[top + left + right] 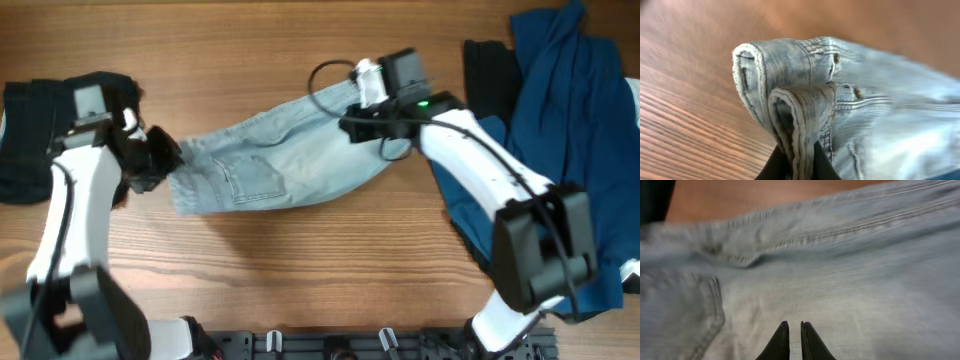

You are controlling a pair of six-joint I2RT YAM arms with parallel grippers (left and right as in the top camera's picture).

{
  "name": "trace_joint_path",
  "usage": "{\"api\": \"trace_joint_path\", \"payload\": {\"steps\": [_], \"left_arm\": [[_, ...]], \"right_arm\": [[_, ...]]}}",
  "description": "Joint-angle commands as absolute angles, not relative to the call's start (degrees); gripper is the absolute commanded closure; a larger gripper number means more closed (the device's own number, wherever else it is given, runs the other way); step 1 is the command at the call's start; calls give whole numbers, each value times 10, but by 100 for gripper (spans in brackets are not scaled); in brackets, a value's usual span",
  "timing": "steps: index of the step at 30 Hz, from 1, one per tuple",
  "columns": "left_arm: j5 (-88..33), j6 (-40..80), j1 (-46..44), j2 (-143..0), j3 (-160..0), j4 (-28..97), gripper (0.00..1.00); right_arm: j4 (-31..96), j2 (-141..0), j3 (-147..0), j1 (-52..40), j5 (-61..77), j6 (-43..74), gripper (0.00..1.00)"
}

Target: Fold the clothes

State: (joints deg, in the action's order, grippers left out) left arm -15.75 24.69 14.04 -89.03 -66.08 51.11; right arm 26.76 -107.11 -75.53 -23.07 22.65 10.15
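Note:
Next, I let go of the doubled waistband edge with my left gripper above the middle of the shorts, well to the left of my right gripper.
The pale denim shorts [270,165] lie folded lengthwise across the middle of the table, waistband to the left. My left gripper [160,160] is shut on the doubled waistband edge, which stands up between its fingers in the left wrist view [800,167]; the rolled waistband with its rivets [790,65] fills that view. My right gripper [350,125] sits at the upper right part of the shorts. In the right wrist view its fingers [795,330] are almost together, with nothing between them and the denim lying flat beneath.
A dark navy garment [570,100] is spread over the right side of the table, with a black one [490,70] beside it. Another black garment [30,140] lies at the far left. Bare wooden table [300,260] shows in front of the shorts.

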Motion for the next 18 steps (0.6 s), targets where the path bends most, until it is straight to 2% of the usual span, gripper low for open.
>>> {"api": "trace_joint_path", "payload": {"steps": [1,9,13,18], "left_arm": [[-164,242,144,-814,-674,513,96],[-165,244,144,-790,-735,493,96],[-165,244,144,-790,-769,464,96],[-168,263,140,-791,-769,436,96]], "right_arm": [[246,-1137,-761,-296,275,95,92],[133,-1221,-761,-443,324,172,96],[76,-1224,-761,-451,323,204,96],[66,-1224,-761,-452,337,210,96]]}}
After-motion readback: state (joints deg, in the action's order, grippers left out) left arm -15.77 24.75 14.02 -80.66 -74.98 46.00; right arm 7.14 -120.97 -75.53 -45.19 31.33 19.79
